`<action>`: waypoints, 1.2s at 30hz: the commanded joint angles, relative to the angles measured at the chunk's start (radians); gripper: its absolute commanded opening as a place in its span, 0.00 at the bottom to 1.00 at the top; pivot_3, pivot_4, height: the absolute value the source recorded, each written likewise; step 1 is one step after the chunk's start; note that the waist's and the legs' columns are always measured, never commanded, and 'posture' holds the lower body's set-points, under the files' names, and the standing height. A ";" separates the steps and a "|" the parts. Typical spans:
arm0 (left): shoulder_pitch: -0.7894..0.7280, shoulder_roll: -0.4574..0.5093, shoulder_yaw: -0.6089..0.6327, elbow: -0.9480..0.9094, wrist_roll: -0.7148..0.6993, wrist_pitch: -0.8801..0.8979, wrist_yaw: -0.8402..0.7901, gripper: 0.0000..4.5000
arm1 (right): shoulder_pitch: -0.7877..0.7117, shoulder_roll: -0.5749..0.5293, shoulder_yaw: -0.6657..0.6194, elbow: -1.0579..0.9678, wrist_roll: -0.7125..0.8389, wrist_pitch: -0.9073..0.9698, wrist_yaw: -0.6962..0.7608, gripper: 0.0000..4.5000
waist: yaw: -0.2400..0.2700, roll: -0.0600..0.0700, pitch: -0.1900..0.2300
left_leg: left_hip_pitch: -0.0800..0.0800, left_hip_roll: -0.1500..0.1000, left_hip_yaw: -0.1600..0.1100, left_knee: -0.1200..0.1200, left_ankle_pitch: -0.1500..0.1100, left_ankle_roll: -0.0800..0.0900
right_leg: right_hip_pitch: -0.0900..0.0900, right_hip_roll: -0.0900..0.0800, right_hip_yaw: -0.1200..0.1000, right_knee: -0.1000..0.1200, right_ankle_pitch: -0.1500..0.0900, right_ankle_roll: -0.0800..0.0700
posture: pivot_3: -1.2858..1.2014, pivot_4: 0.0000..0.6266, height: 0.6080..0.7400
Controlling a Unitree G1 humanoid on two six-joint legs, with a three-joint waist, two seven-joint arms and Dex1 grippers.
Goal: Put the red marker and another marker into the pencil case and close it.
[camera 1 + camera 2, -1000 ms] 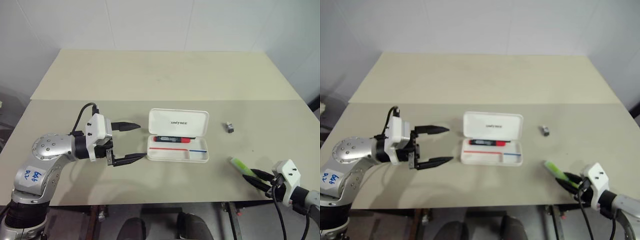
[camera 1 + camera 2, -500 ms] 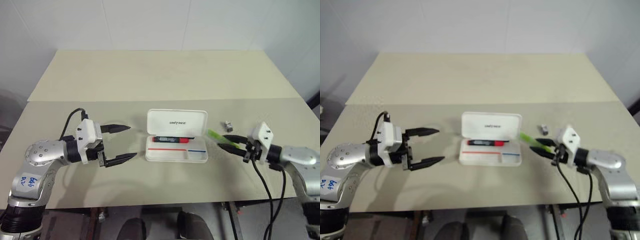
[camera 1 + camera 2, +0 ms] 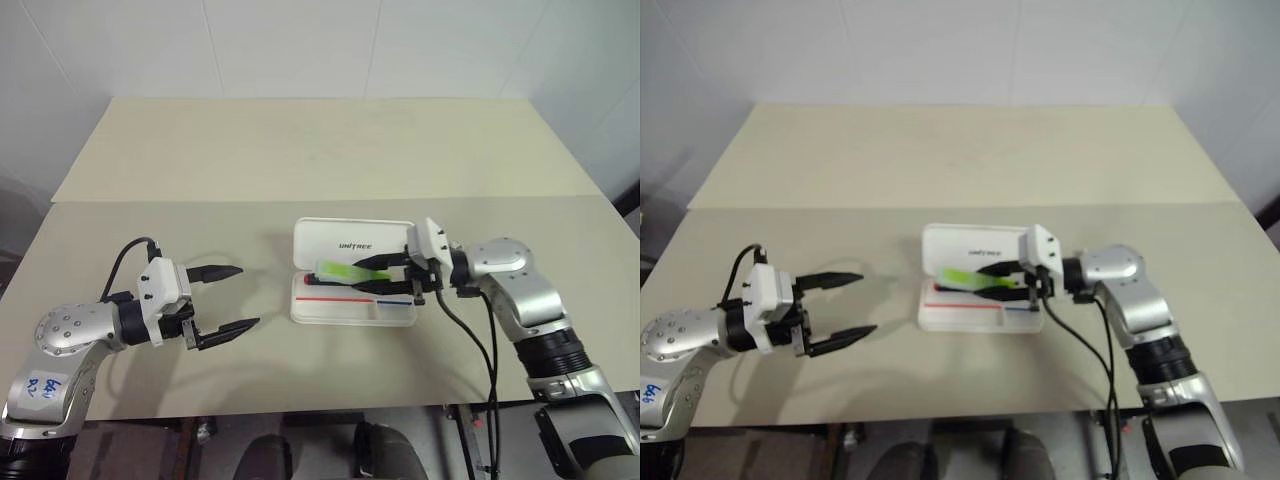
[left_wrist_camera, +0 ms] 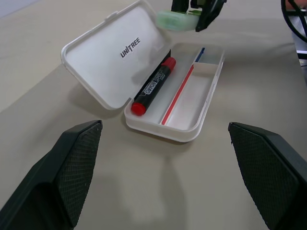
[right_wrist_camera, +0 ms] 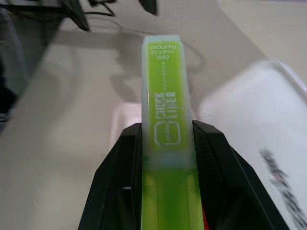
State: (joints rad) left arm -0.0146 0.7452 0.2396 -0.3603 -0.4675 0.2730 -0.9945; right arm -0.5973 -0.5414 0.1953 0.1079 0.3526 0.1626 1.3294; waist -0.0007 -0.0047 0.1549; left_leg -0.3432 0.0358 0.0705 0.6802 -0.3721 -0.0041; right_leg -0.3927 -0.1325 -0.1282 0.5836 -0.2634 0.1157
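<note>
My right gripper should release the green marker between the red strip and the tray's front side (image 3: pixel 343 311).
The pencil case (image 3: pixel 335 240) lies open at the middle of the table, its white lid tilted back. The red marker (image 4: pixel 153 86) rests in the tray along the hinge side. Another marker, lime green (image 3: pixel 338 270), hangs just above the tray and is not touching it. My right gripper (image 3: pixel 375 276) is shut on its tail and reaches in from the right, with the marker pointing left. The right wrist view shows this green marker (image 5: pixel 165 110) clamped between both black fingers. My left gripper (image 3: pixel 248 296) stands open and holds nothing, a hand's width left of the case.
The tan table has a seam (image 3: pixel 150 201) running across behind the case. A bare stretch of table lies between the left gripper and the case. The front edge (image 3: pixel 330 408) is close below both arms. A black cable (image 3: pixel 470 340) hangs from my right wrist.
My right gripper has carried the green marker from the table's front right, up and left, to above the open case. My left gripper has drawn back left and slightly down, still open.
</note>
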 commanded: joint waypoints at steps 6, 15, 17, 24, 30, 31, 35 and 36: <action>0.037 0.013 0.035 -0.097 -0.021 0.019 0.042 1.00 | -0.051 0.083 0.067 0.101 -0.062 -0.038 0.000 0.25 | -0.003 0.000 0.000 | 0.000 0.000 0.000 0.000 0.000 -0.001 | 0.000 0.000 0.000 0.000 0.000 0.000 | 0.52 0.24 1.00; 0.037 0.011 0.037 -0.120 -0.024 0.038 0.066 1.00 | -0.067 0.121 0.099 0.148 -0.136 -0.043 -0.009 0.25 | -0.003 0.001 0.000 | 0.000 0.000 0.000 0.000 -0.001 -0.002 | 0.000 0.000 -0.001 0.000 0.000 0.000 | 0.52 0.24 1.00; 0.036 0.012 0.038 -0.119 -0.024 0.038 0.068 1.00 | -0.064 0.119 0.107 0.141 -0.146 -0.032 -0.005 0.25 | -0.003 0.001 0.000 | 0.000 0.000 0.000 0.000 -0.001 -0.002 | 0.000 0.000 -0.001 0.000 0.000 0.000 | 0.52 0.24 1.00; 0.023 0.012 0.033 -0.106 -0.021 0.035 0.069 1.00 | -0.056 0.105 0.116 0.136 -0.171 -0.010 -0.006 0.25 | -0.003 0.001 0.000 | 0.000 0.000 0.000 0.000 -0.001 -0.002 | 0.000 0.000 -0.001 0.000 0.000 0.000 | 0.52 0.24 1.00; 0.015 0.009 0.028 -0.098 -0.018 0.031 0.068 1.00 | -0.044 0.094 0.117 0.097 -0.184 0.026 -0.020 0.25 | -0.003 0.001 0.000 | 0.000 0.000 0.000 0.000 -0.001 -0.002 | 0.000 0.000 -0.001 0.000 0.000 0.000 | 0.52 0.24 1.00; 0.014 0.009 0.029 -0.096 -0.017 0.030 0.067 1.00 | -0.045 0.091 0.114 0.089 -0.184 0.034 -0.021 0.25 | -0.003 0.001 0.000 | 0.000 0.000 0.000 0.000 -0.001 -0.002 | 0.000 0.000 -0.001 0.000 0.000 0.000 | 0.52 0.24 1.00; 0.009 0.006 0.023 -0.089 -0.014 0.026 0.067 1.00 | -0.057 0.099 0.088 0.058 -0.162 0.074 -0.040 0.25 | -0.004 0.001 0.000 | 0.000 0.000 0.000 0.000 -0.001 -0.002 | -0.001 0.000 -0.001 0.000 0.000 0.000 | 0.52 0.24 1.00; 0.007 0.005 0.020 -0.087 -0.013 0.025 0.067 1.00 | -0.060 0.102 0.081 0.051 -0.155 0.086 -0.047 0.25 | -0.003 0.001 0.000 | 0.000 0.000 0.000 0.000 -0.001 -0.002 | -0.001 0.000 -0.001 0.000 0.000 0.000 | 0.52 0.24 1.00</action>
State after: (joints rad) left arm 0.0052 0.7465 0.2553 -0.4325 -0.4725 0.3150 -0.9297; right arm -0.6469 -0.4392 0.3078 0.2019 0.1701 0.2322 1.2951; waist -0.0041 -0.0039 0.1554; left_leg -0.3430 0.0362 0.0707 0.6800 -0.3735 -0.0066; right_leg -0.3935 -0.1321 -0.1297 0.5839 -0.2638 0.1151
